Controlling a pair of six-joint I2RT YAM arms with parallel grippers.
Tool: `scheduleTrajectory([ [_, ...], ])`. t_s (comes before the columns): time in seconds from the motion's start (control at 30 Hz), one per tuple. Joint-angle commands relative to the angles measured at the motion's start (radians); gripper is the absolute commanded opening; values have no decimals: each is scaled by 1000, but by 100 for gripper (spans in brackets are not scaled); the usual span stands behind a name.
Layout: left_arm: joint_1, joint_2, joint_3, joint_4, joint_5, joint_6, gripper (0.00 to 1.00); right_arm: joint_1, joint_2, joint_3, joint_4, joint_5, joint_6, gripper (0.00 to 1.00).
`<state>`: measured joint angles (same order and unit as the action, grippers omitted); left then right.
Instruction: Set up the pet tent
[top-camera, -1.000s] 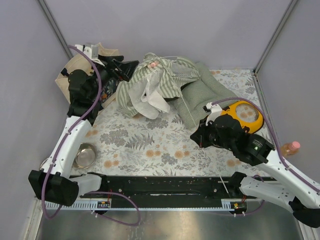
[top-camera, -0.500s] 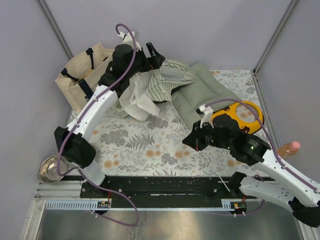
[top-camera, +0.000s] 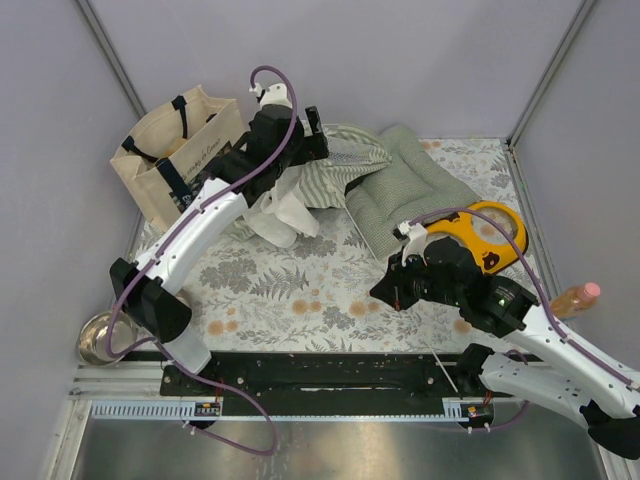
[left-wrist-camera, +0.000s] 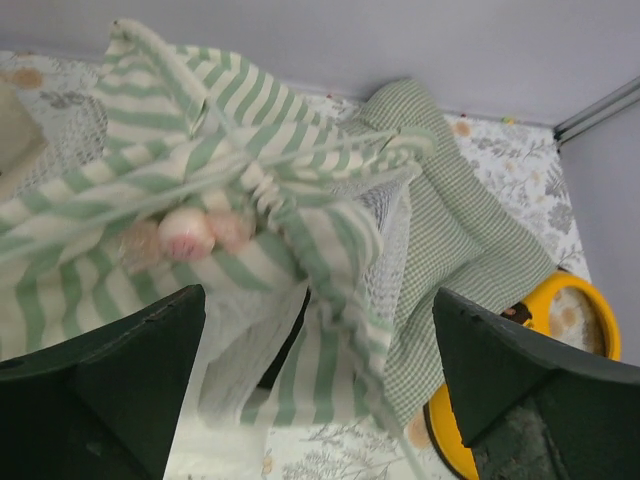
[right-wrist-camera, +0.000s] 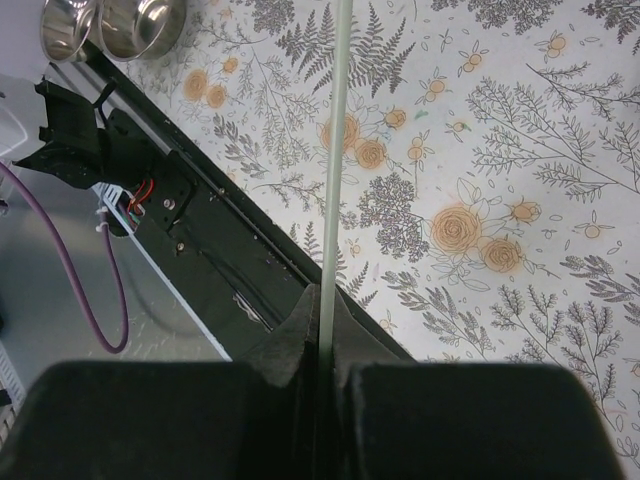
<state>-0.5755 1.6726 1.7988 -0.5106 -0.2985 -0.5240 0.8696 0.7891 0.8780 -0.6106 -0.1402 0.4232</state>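
My right gripper needs to open and take the pole straight (top-camera: 325, 298) in front of the tent, because the pole is slanting away from the bunched pet tent.
The pet tent (top-camera: 335, 160) lies collapsed at the back of the mat, green-and-white striped fabric with white flaps (top-camera: 283, 215) spilling forward. My left gripper (top-camera: 325, 150) hovers right over it, open. In the left wrist view the stripes (left-wrist-camera: 230, 150), three pink pompoms (left-wrist-camera: 185, 232) and the mesh panel (left-wrist-camera: 385, 250) fill the space between and beyond the wide-apart fingers (left-wrist-camera: 110, 390). My right gripper (top-camera: 392, 290) is low over the mat at the right. In its wrist view it (right-wrist-camera: 322, 300) is shut on a thin pale pole (right-wrist-camera: 331, 150) that runs straight away from the jaws.
A beige tote bag (top-camera: 175, 150) stands at the back left. The green checked cushion (top-camera: 410, 190) lies against the tent's right side, with a yellow round item (top-camera: 492, 235) beside it. There are two steel bowls (top-camera: 100, 338) at the front left, a bottle (top-camera: 580, 297) at the right edge and a black rail (top-camera: 320, 370) along the front.
My left arm swung from the tote bag at the left down over the tent, still open. The two steel bowls stayed where they were at the front left. The right gripper barely moved.
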Motion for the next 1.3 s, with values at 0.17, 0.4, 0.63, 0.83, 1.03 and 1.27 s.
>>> scheduleTrajectory([
  [0.17,-14,-45,-70,78,-2,21,75,3,4,-14,18,-13,-37,0],
  [0.4,-12,12,49,72,64,19,2,3,-16,-19,5,-12,-44,0],
  [0.63,-14,10,141,116,189,42,0,3,-31,93,-60,-3,-40,60],
  [0.83,-12,50,178,152,232,90,0,3,-67,193,-119,59,-49,100],
  [1.03,-14,111,142,271,279,93,0,3,-83,178,-170,103,-20,100],
  [1.27,-14,162,48,400,214,165,0,3,-120,116,-141,136,28,100],
])
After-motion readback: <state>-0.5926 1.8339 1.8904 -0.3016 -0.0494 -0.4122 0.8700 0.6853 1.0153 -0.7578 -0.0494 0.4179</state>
